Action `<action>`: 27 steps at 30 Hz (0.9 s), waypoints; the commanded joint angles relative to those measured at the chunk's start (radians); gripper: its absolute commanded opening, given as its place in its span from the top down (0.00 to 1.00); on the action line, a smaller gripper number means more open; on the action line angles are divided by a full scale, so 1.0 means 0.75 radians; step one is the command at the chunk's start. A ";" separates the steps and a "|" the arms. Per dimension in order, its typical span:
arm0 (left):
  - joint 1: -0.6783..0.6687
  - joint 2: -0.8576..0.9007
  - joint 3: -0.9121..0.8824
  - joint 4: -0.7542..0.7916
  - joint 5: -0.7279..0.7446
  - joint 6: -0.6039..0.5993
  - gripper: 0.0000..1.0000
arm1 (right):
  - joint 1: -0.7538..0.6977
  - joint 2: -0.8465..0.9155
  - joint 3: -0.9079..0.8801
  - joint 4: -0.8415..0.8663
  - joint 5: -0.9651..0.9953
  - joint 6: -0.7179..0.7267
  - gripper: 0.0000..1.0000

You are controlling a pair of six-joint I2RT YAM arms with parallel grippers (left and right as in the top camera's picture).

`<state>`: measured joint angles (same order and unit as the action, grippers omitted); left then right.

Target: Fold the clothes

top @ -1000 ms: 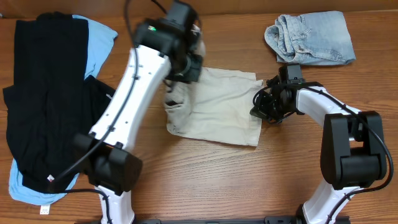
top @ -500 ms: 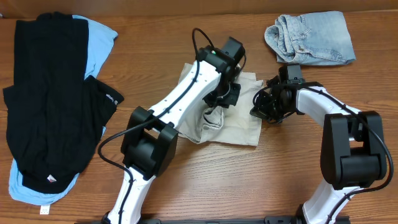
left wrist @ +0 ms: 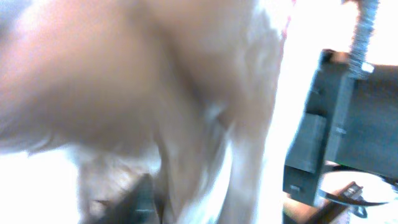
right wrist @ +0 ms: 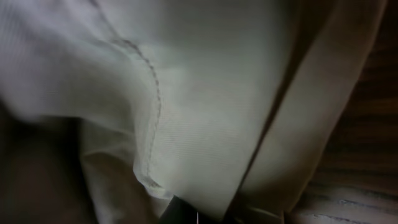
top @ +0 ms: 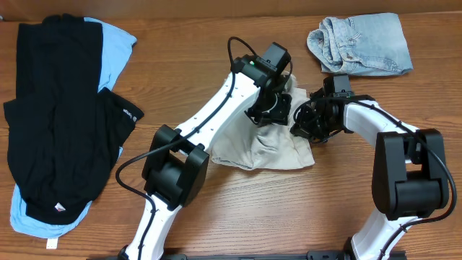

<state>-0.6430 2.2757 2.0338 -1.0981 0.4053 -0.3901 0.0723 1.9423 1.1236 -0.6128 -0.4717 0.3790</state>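
Observation:
The shorts lie crumpled with their edge in my right gripper, so it should open, take the doubled-over part further in and lift (top: 284, 137) the shorts clear.
The pale beige shorts (top: 253, 148) lie crumpled at mid-table, doubled over toward the right. My left gripper (top: 273, 110) is above their upper right part. The left wrist view is a blur of beige cloth (left wrist: 155, 81), and one dark finger (left wrist: 144, 199) shows low down, so its jaws cannot be read. My right gripper (top: 304, 124) sits at the shorts' right edge, close beside the left one, shut on a fold of the beige cloth (right wrist: 205, 93). Black garments (top: 58, 123) lie piled on a sky-blue one (top: 112, 50) at the far left.
A bunched light denim garment (top: 361, 43) lies at the back right. The two arms nearly touch above the shorts. Bare wooden tabletop (top: 289, 209) runs along the front.
My left arm swung from the shorts' left side across to the right, dragging that part of the cloth over the rest. The shorts are now bunched and narrower. The right arm stayed put.

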 commanded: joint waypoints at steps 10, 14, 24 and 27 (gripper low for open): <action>0.212 -0.018 0.088 -0.127 0.044 -0.002 0.00 | -0.138 -0.030 0.032 -0.040 -0.061 0.007 0.96; 0.350 -0.018 0.146 -0.213 0.043 0.075 0.00 | -0.224 -0.114 0.075 -0.143 -0.061 -0.070 0.79; 0.651 -0.017 0.153 -0.315 0.043 0.262 0.00 | -0.196 -0.201 0.124 -0.283 -0.058 -0.308 0.00; 0.691 -0.017 0.153 -0.337 0.043 0.303 0.00 | -0.141 -0.201 0.121 -0.285 0.022 -0.308 0.00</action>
<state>-0.1413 2.2761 2.1292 -1.3392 0.4271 -0.2359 -0.0761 1.8114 1.2011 -0.8288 -0.5018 0.1978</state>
